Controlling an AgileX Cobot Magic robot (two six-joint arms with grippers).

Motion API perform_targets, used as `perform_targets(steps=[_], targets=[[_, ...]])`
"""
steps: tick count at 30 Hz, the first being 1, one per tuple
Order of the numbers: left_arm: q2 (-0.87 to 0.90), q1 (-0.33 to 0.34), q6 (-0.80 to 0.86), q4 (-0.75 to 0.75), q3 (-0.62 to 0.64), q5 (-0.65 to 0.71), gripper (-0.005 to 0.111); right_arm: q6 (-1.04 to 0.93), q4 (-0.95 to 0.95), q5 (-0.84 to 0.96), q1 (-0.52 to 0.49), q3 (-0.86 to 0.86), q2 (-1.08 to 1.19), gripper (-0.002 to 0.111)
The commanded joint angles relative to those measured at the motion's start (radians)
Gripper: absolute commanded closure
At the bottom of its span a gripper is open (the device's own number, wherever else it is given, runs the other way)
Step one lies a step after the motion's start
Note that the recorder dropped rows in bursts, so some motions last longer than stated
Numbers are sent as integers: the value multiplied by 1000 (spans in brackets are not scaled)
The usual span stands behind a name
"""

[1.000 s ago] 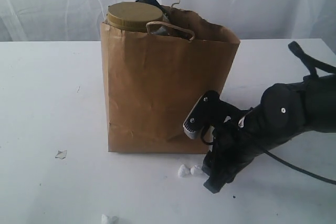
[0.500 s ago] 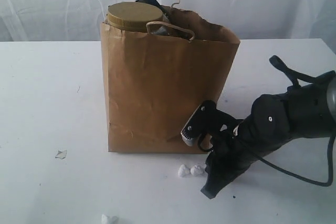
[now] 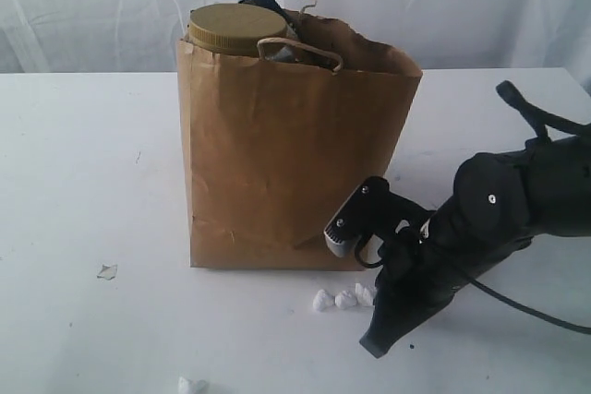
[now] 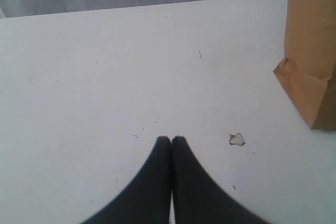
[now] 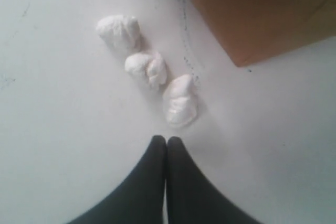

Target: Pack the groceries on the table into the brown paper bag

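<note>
My right gripper is closed just short of the nearest white scrap, so it needs to open, close around that scrap [image 5: 180, 102] and carry it up to the bag.
The brown paper bag [image 3: 291, 159] stands upright mid-table [image 3: 83, 182]. A big jar's olive lid [image 3: 238, 29] and dark packaging poke out of its top, the only groceries that show. My right gripper [image 3: 374, 346] is shut with nothing in it, tip low over the table in front of the bag's right corner. In the right wrist view that gripper [image 5: 166, 139] points at three white crumpled scraps [image 5: 147, 69], just short of the nearest one, with the bag's corner [image 5: 252, 19] beyond. My left gripper [image 4: 171, 139] is shut and empty over bare table, the bag's corner [image 4: 310, 77] off to one side.
The white scraps [image 3: 343, 299] lie in front of the bag's right corner; another scrap [image 3: 191, 385] sits at the front edge. A small flat flake [image 3: 107, 271] lies left of the bag, also the flake [image 4: 237, 139] near my left gripper. A white curtain hangs behind.
My right gripper has shut and moved a little right and toward the front edge. A third white scrap now shows beside the other two. The bag has stayed put.
</note>
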Motion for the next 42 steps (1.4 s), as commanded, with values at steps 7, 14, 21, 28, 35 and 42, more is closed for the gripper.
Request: perform_targets(steps=[7, 14, 21, 28, 35, 42], targets=[[-8, -7, -2, -10, 2, -4, 107, 4, 3, -82, 0, 3, 18, 85], [-8, -7, -2, -10, 2, -4, 107, 4, 37, -153, 0, 3, 24, 58], [-8, -7, -2, -10, 2, -4, 107, 4, 96, -178, 0, 3, 75, 58], [-8, -7, -2, -10, 2, -4, 107, 4, 99, -151, 0, 3, 80, 68], [-8, -7, -2, -10, 2, -4, 107, 4, 99, -147, 0, 3, 80, 97], [-8, -7, -2, -10, 2, -4, 107, 24, 101, 78, 0, 3, -51, 108]])
